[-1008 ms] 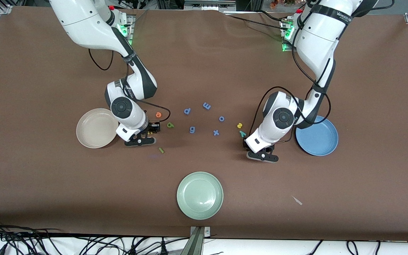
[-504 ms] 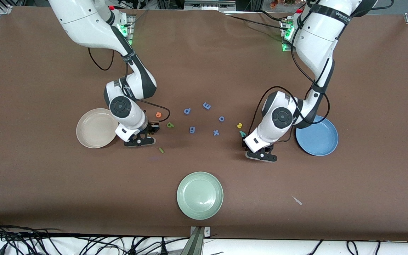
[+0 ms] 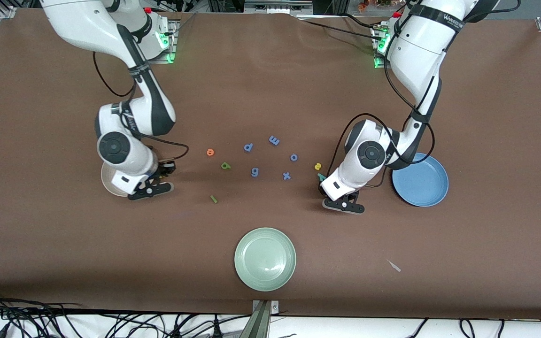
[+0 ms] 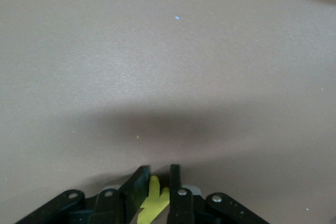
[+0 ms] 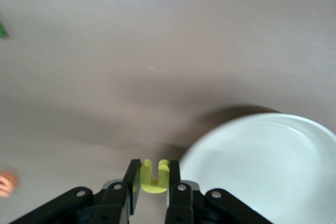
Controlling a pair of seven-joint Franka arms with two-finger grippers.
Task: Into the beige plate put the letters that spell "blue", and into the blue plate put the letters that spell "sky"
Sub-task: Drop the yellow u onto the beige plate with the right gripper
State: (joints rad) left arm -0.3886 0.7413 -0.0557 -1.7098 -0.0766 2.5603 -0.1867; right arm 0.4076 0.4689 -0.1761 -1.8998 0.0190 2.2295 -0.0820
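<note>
Next, I open my left gripper, as the yellow "k" slants between its fingers, and take the letter across its wider span point(image 4: 152, 209) before I carry it over.
My right gripper point(image 5: 155, 166) is shut on the yellow "u" point(image 5: 155, 179), well above the table beside the rim of the beige plate point(image 5: 262, 177). In the front view this gripper point(image 3: 150, 191) and its arm cover most of the beige plate point(image 3: 109, 184). My left gripper point(image 4: 157, 174) is shut on a yellow letter with a branching stroke point(image 4: 153, 201), low over the table point(image 3: 344, 205) near the blue plate point(image 3: 420, 180). On the table lie the orange "e" point(image 3: 210, 151), light green "b" point(image 3: 225, 165), dark green "l" point(image 3: 213, 199), yellow "s" point(image 3: 318, 165) and teal "y" point(image 3: 320, 176).
Several blue letters point(image 3: 274, 140) lie scattered mid-table between the two arms. A pale green plate point(image 3: 265, 259) sits nearer the front camera than the letters. A small pale scrap point(image 3: 394, 266) lies toward the left arm's end, near the front edge.
My right arm has swung from beside the "b" over to the beige plate, carrying the "u". My left gripper has shifted slightly and stayed low.
</note>
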